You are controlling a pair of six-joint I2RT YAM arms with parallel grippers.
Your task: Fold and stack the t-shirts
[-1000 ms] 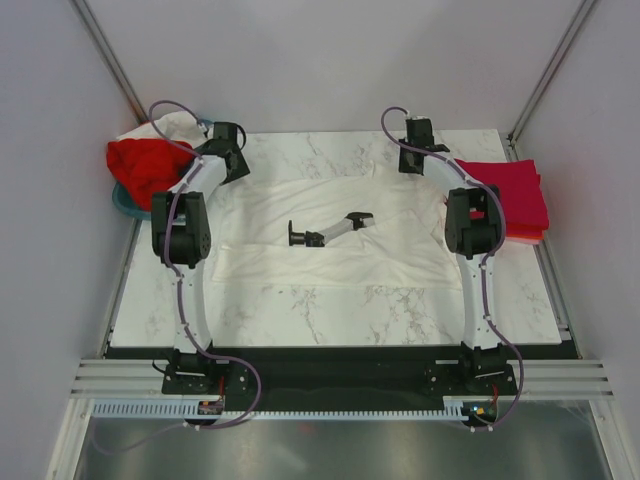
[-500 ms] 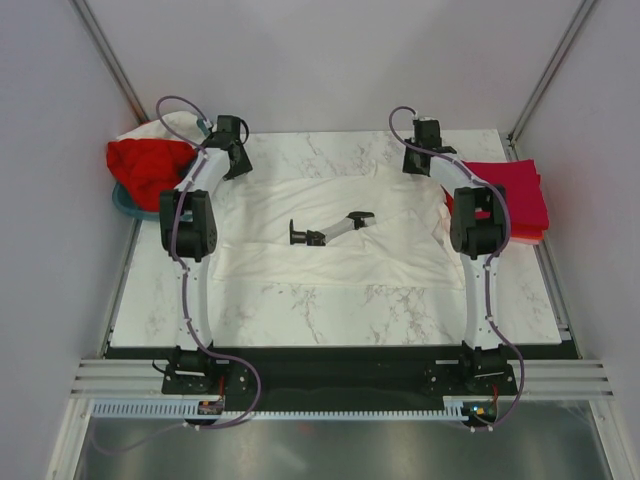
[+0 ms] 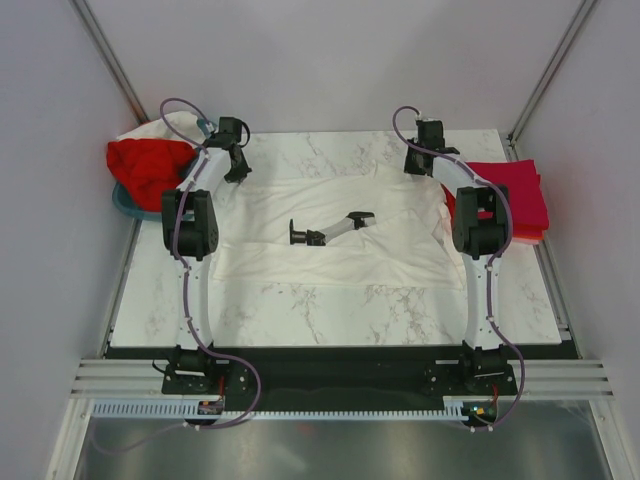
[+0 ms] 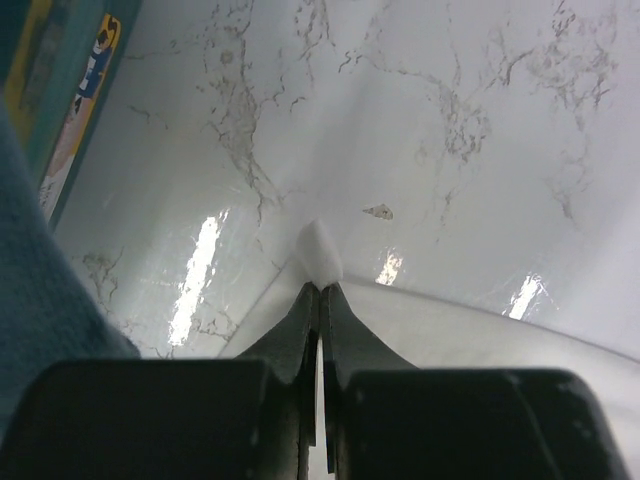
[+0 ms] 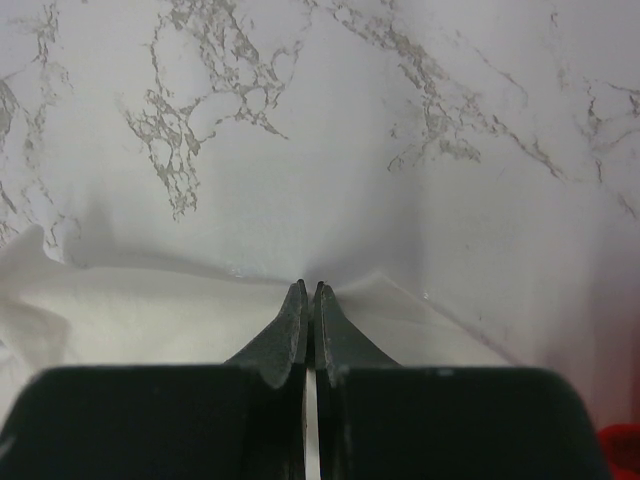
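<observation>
I need to use my right gripper to release the far edge of the white t-shirt on the shirt's body (image 3: 423, 240) between the black print and the crimson-pink t-shirts.
A large white t-shirt (image 3: 330, 215) lies spread flat across the middle of the marble table. My left gripper (image 3: 234, 166) sits at its far left corner. In the left wrist view the gripper (image 4: 321, 288) is shut, with a small peak of white cloth (image 4: 320, 250) pinched at its tips. My right gripper (image 3: 421, 163) is at the far right corner. The right wrist view shows that gripper (image 5: 310, 286) shut on the shirt's edge (image 5: 180, 310). A bright red t-shirt (image 3: 148, 163) is heaped at the left. Folded crimson-pink t-shirts (image 3: 515, 195) are stacked at the right.
The red heap fills a teal basket (image 3: 124, 204) at the table's left edge, also close on the left in the left wrist view (image 4: 45, 230). A black-and-grey print is on the white shirt's middle. Grey walls enclose the table.
My left gripper has gone from open to shut on the shirt's far left corner. Both arms have shifted slightly to the right.
</observation>
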